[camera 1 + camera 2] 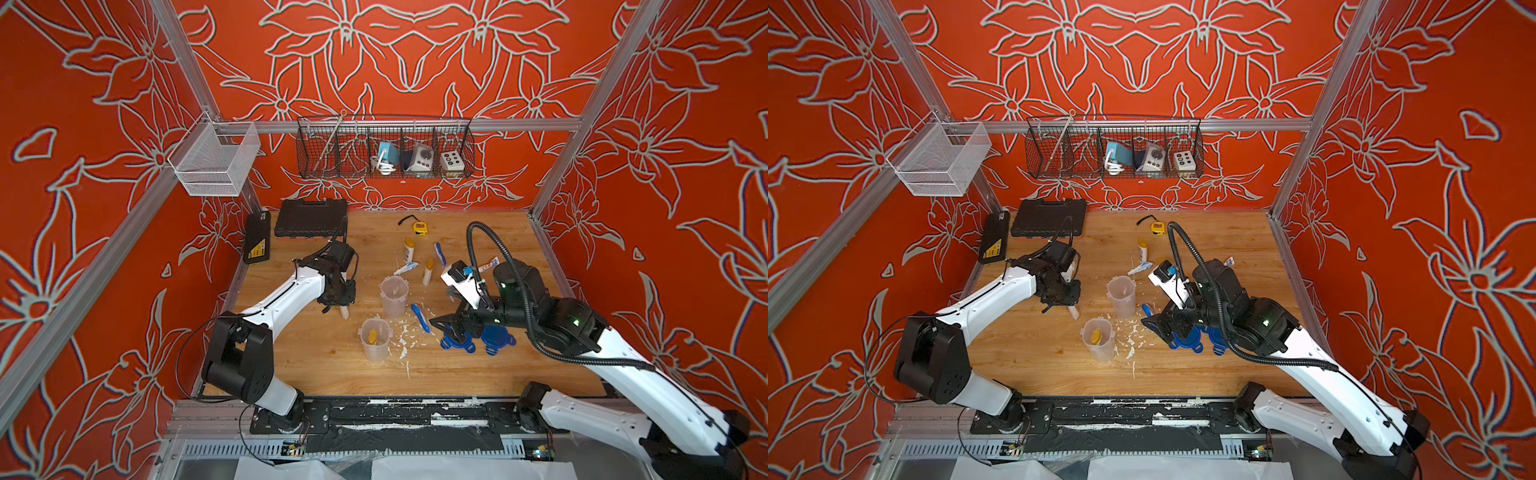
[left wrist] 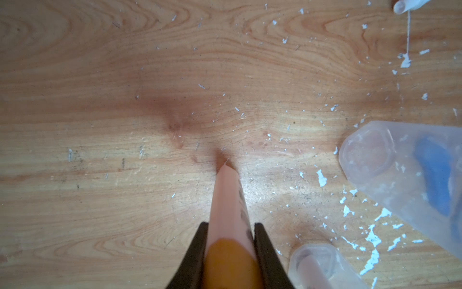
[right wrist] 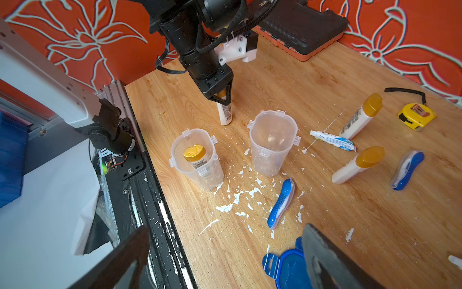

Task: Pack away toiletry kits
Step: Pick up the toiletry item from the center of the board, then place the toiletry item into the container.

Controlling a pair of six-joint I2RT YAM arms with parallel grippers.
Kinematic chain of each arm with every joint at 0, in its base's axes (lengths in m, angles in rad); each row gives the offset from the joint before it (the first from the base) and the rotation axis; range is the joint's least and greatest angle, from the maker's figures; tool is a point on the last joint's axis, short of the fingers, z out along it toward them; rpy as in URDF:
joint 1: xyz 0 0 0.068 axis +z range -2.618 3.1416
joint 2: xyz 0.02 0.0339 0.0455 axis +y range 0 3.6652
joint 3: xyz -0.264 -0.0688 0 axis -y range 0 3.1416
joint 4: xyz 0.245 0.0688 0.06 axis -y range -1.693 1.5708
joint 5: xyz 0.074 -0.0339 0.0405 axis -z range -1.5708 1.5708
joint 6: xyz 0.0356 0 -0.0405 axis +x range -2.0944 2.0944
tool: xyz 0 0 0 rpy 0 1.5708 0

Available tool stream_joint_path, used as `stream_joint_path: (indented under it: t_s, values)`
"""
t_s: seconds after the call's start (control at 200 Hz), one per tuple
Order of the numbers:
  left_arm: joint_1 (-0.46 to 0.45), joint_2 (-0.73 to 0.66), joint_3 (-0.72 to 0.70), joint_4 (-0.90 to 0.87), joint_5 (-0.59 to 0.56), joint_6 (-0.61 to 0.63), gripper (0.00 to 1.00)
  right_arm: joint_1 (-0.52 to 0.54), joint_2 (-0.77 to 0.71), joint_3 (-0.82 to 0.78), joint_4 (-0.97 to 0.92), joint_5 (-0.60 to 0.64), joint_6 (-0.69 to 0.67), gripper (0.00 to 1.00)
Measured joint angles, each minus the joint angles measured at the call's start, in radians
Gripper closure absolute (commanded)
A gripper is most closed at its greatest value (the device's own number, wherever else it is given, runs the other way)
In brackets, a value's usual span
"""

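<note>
The white bottle will go down inside the near clear cup (image 1: 377, 339) (image 2: 329, 269) beside the other yellow-capped bottle, where I need to set it with my left gripper.
My left gripper (image 2: 231, 224) is shut on the yellow cap end of a white bottle (image 2: 226, 200), which stands upright with its base on the table (image 3: 225, 112). Beside it stand two clear cups in both top views: the near cup (image 1: 384, 353) holds a yellow-capped bottle (image 1: 372, 336), and the far cup (image 1: 395, 305) is empty. Two more bottles (image 1: 409, 249) (image 1: 428, 270) stand upright, and a toothpaste tube (image 1: 406, 268) and two blue toothbrushes (image 1: 420, 318) (image 1: 439, 253) lie on the wood. My right gripper (image 3: 225, 230) hangs open over two blue lids (image 1: 496, 338).
A yellow tape measure (image 1: 419, 227) and a black tool case (image 1: 311, 218) sit at the back of the table. White flakes (image 3: 235, 197) litter the wood near the cups. A wire basket (image 1: 384, 149) and a white mesh basket (image 1: 216, 160) hang on the frame.
</note>
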Motion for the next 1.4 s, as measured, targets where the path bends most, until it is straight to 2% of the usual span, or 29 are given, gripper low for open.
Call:
stream_joint_path:
  t_s: [0.13,0.225,0.38,0.5,0.636,0.786,1.131,1.401]
  values:
    - [-0.009,-0.04,0.054,-0.076,-0.014,0.002,1.0,0.001,0.005,0.022,-0.014,0.021,0.003,0.04]
    - [-0.048,-0.11,0.144,-0.149,-0.035,0.005,1.0,0.001,0.005,0.022,-0.019,0.044,0.015,0.02]
    - [-0.206,-0.257,0.296,-0.233,-0.028,-0.009,1.0,0.001,0.005,0.022,-0.023,0.089,0.048,0.02]
    - [-0.33,-0.338,0.34,-0.281,0.018,-0.047,1.0,0.001,0.01,0.022,-0.031,0.122,0.063,0.02]
    - [-0.418,-0.385,0.329,-0.319,0.068,-0.101,1.0,0.001,0.028,0.022,-0.041,0.157,0.074,0.03]
    - [-0.48,-0.394,0.244,-0.323,0.091,-0.137,1.0,0.001,0.031,0.022,-0.048,0.187,0.085,0.02]
    - [-0.504,-0.367,0.15,-0.257,0.106,-0.178,1.0,0.001,-0.003,0.013,-0.082,0.243,0.095,0.02]
    - [-0.54,-0.322,0.087,-0.209,0.039,-0.196,1.0,0.001,0.018,-0.027,-0.105,0.278,0.105,0.05]
